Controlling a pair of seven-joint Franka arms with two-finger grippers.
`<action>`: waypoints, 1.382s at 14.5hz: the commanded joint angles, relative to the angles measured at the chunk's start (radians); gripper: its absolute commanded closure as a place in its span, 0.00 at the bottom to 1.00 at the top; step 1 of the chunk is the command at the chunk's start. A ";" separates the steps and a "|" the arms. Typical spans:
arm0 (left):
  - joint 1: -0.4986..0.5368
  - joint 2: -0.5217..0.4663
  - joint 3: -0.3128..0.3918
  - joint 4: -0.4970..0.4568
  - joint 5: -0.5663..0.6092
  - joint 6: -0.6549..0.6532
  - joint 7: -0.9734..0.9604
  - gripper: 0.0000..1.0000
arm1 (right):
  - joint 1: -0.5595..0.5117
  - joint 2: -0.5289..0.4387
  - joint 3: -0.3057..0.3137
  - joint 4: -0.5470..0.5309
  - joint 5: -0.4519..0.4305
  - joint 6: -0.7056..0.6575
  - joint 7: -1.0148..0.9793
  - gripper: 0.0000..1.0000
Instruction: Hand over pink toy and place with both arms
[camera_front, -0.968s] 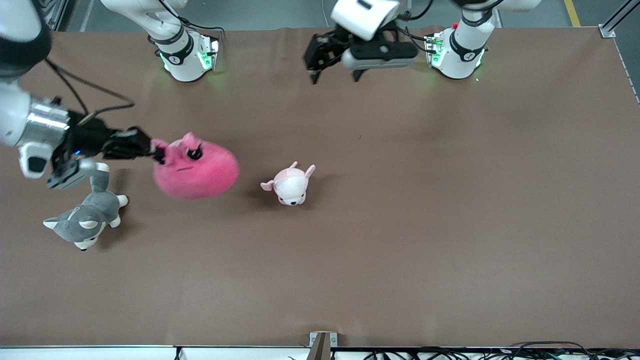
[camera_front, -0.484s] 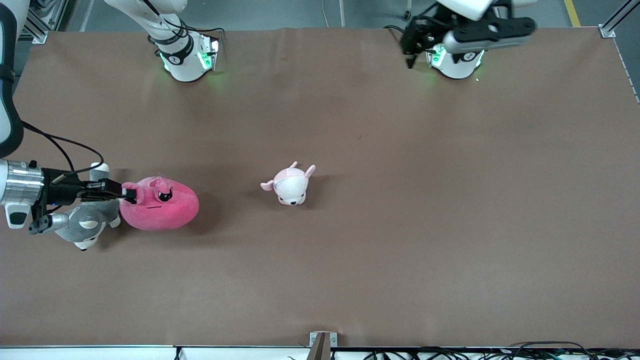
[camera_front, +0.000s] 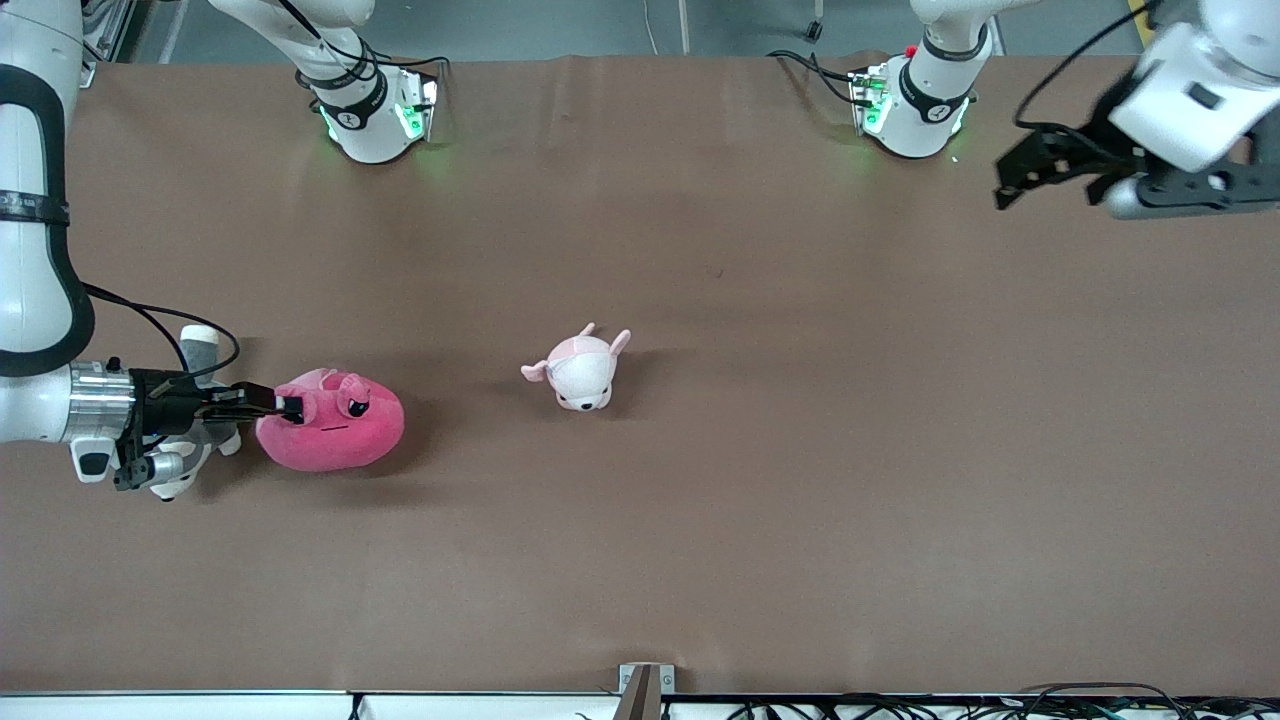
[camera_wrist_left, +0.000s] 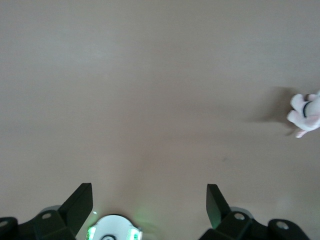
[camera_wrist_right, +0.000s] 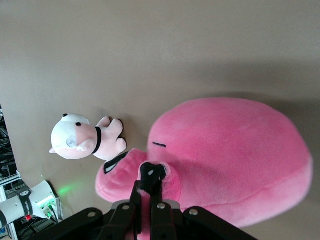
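Note:
Next, my right gripper should lower the pink toy and let go of it on the table (camera_front: 373, 424) between the husky plush and the small plush. The pink toy is still held above the table, so it's too early to let go.
The pink toy (camera_front: 335, 435), a round hot-pink plush with angry black eyes, lies low at the table toward the right arm's end. My right gripper (camera_front: 290, 405) is shut on one of its stalk bumps, reaching in sideways. In the right wrist view the fingers (camera_wrist_right: 142, 192) pinch the bump, with the toy's body (camera_wrist_right: 235, 155) past them. My left gripper (camera_front: 1047, 190) is open and empty, up in the air over the left arm's end of the table. Its fingers (camera_wrist_left: 80, 202) stand wide apart over bare table.
A small pale-pink-and-white plush (camera_front: 580, 370) stands mid-table; it also shows in the left wrist view (camera_wrist_left: 306, 115) and the right wrist view (camera_wrist_right: 85, 137). A grey-and-white husky plush (camera_front: 185, 465) lies mostly hidden under my right wrist. The arm bases (camera_front: 370, 110) (camera_front: 915, 100) stand at the table's back edge.
My right gripper carried the pink toy down and toward the front camera, beside the husky. My left arm swung from the table's middle to its own end, gripper still open.

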 joint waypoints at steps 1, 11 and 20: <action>0.076 -0.048 -0.010 -0.071 -0.005 0.005 0.090 0.00 | -0.006 0.013 0.011 0.013 0.021 -0.022 -0.009 1.00; 0.133 -0.032 -0.011 -0.033 0.022 0.118 0.172 0.00 | -0.001 0.079 0.016 -0.006 0.033 -0.015 -0.017 0.99; 0.151 -0.001 -0.002 -0.033 0.026 0.146 0.173 0.00 | 0.005 0.110 0.007 0.043 0.060 -0.019 -0.014 0.00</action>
